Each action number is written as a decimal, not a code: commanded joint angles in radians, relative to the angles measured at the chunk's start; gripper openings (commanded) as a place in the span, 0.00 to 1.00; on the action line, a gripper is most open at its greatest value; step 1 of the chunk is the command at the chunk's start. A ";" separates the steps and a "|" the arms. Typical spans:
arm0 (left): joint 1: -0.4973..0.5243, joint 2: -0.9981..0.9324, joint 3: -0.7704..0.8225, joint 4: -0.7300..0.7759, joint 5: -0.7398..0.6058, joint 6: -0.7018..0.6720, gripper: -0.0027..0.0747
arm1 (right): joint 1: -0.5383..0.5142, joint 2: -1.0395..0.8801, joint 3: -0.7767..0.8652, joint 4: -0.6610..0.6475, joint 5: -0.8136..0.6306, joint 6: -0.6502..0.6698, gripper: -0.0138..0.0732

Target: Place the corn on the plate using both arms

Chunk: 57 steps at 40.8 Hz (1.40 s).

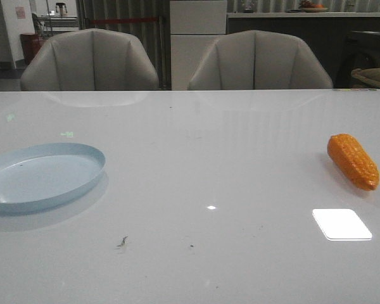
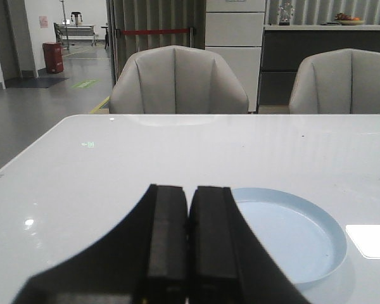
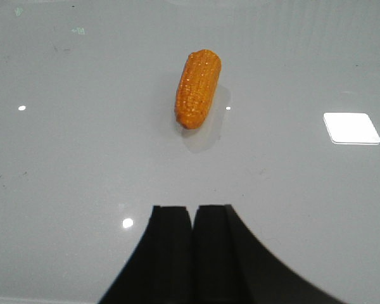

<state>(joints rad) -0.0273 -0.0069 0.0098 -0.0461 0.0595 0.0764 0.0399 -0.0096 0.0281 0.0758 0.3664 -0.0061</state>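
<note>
The pale blue plate has a rim on the side farthest from the orange corn. My left gripper grabs it there next.
The orange corn [image 1: 354, 161] lies on the white table at the far right; it also shows in the right wrist view [image 3: 197, 88], ahead of my right gripper [image 3: 192, 210], which is shut and empty, well short of it. The pale blue plate [image 1: 41, 174] sits empty at the left; in the left wrist view the plate [image 2: 297, 237] lies just beyond my left gripper [image 2: 189, 190], which is shut and empty. Neither arm shows in the front view.
Two grey chairs [image 1: 88, 60] [image 1: 259, 60] stand behind the table's far edge [image 1: 190, 90]. A bright window reflection [image 1: 341, 223] lies on the glossy table near the corn. Small dark specks [image 1: 122, 241] mark the table in front.
</note>
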 commanded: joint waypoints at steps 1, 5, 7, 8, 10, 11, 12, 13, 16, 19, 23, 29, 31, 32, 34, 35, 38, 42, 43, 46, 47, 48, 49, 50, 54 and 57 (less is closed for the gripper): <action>-0.006 -0.018 0.038 0.004 -0.076 -0.004 0.16 | -0.005 -0.025 -0.021 -0.005 -0.051 -0.002 0.22; -0.006 -0.018 0.038 0.004 -0.076 -0.004 0.16 | -0.005 -0.025 -0.021 -0.005 -0.051 -0.002 0.22; -0.006 -0.018 0.038 0.004 -0.076 -0.004 0.16 | -0.005 -0.025 -0.021 -0.005 -0.051 -0.002 0.22; -0.006 -0.018 0.038 0.004 -0.078 -0.004 0.16 | -0.005 -0.025 -0.021 -0.005 -0.051 -0.002 0.22; -0.006 -0.018 0.038 0.004 -0.080 -0.004 0.16 | -0.005 -0.025 -0.021 -0.005 -0.051 -0.002 0.22; -0.006 -0.018 0.038 0.004 -0.081 -0.004 0.16 | -0.005 -0.025 -0.021 -0.005 -0.051 -0.002 0.22; -0.006 -0.018 0.038 0.004 -0.081 -0.004 0.16 | -0.005 -0.025 -0.021 -0.005 -0.051 -0.002 0.22; -0.006 -0.018 0.038 0.004 -0.081 -0.004 0.16 | -0.005 -0.025 -0.021 -0.005 -0.051 -0.002 0.22; -0.006 -0.018 0.038 0.004 -0.081 -0.004 0.16 | -0.005 -0.025 -0.021 -0.005 -0.051 -0.002 0.22; -0.006 -0.018 0.038 0.004 -0.081 -0.004 0.16 | -0.005 -0.025 -0.021 -0.005 -0.051 -0.002 0.22; -0.006 -0.018 0.038 0.002 -0.081 -0.004 0.16 | -0.005 -0.025 -0.021 -0.005 -0.051 -0.002 0.22; -0.006 -0.018 0.038 0.002 -0.083 -0.004 0.16 | -0.005 -0.025 -0.021 -0.007 -0.052 -0.002 0.22; -0.006 -0.018 0.038 0.002 -0.083 -0.004 0.16 | -0.005 -0.025 -0.021 -0.040 -0.053 -0.004 0.22; -0.006 -0.018 0.038 0.002 -0.083 -0.004 0.16 | -0.005 -0.025 -0.021 -0.067 -0.058 -0.004 0.22; -0.006 -0.018 0.038 0.002 -0.085 -0.004 0.16 | -0.005 -0.025 -0.021 -0.125 -0.074 -0.004 0.22; -0.006 -0.018 0.038 0.002 -0.089 -0.004 0.16 | -0.005 -0.025 -0.021 -0.143 -0.093 -0.004 0.22; -0.006 -0.018 0.038 0.000 -0.109 -0.004 0.16 | -0.005 -0.025 -0.021 -0.166 -0.166 -0.003 0.22; -0.006 -0.018 0.038 0.000 -0.151 -0.004 0.16 | -0.005 -0.025 -0.021 -0.155 -0.293 -0.002 0.22; -0.006 -0.018 0.038 0.000 -0.163 -0.004 0.16 | -0.005 -0.025 -0.021 -0.155 -0.323 -0.002 0.22; -0.006 -0.018 0.038 0.000 -0.207 -0.004 0.16 | -0.005 -0.025 -0.021 -0.155 -0.440 -0.002 0.22; -0.006 -0.018 0.038 0.000 -0.226 -0.004 0.16 | -0.005 -0.025 -0.021 -0.155 -0.471 -0.002 0.22; -0.006 -0.018 0.038 0.000 -0.247 -0.004 0.16 | -0.005 -0.025 -0.021 -0.155 -0.508 -0.002 0.22; -0.006 -0.018 0.038 0.000 -0.261 -0.004 0.16 | -0.005 -0.025 -0.021 -0.155 -0.533 -0.002 0.22; -0.006 -0.018 0.038 0.000 -0.281 -0.004 0.16 | -0.005 -0.025 -0.021 -0.155 -0.569 -0.002 0.22; -0.006 -0.018 0.029 0.000 -0.328 -0.004 0.16 | -0.006 -0.025 -0.023 -0.148 -0.660 -0.002 0.22; -0.006 -0.018 -0.006 0.000 -0.343 -0.004 0.16 | -0.005 -0.025 -0.047 -0.113 -0.679 0.015 0.22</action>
<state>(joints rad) -0.0273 -0.0069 0.0098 -0.0430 -0.1685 0.0764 0.0399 -0.0096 0.0281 -0.0602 -0.1806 0.0000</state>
